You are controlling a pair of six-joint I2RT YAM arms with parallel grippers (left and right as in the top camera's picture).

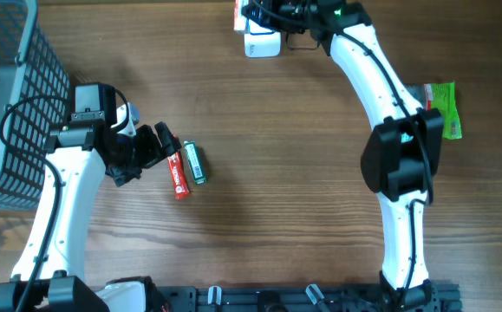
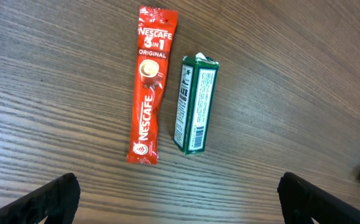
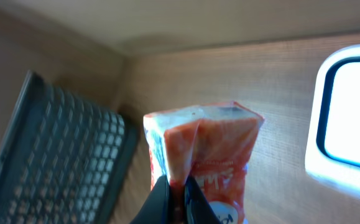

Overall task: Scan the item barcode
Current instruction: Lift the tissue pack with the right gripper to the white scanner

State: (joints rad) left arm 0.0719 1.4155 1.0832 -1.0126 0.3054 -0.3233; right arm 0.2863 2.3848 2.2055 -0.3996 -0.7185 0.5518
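My right gripper should release the orange-red tissue pack on open table (image 1: 360,157) near the green packet, toward the green box. The tissue pack is now held upright above the scanner.
My right gripper (image 3: 178,186) is shut on a fold of an orange-red tissue packet (image 3: 217,143) and holds it upright in the air. The white barcode scanner (image 3: 347,124), with its bright window, sits just to the packet's right. In the overhead view this gripper (image 1: 264,10) is at the table's far edge, above the scanner (image 1: 262,43), and only a sliver of the packet (image 1: 239,16) shows. My left gripper (image 2: 180,202) stands open just short of a red Nescafe stick (image 2: 150,93) and a green box (image 2: 195,106), touching neither.
A grey mesh basket (image 1: 8,104) fills the far left of the table. A green packet (image 1: 442,108) lies at the right, beside my right arm. The red stick (image 1: 178,178) and green box (image 1: 195,162) lie side by side at centre left.
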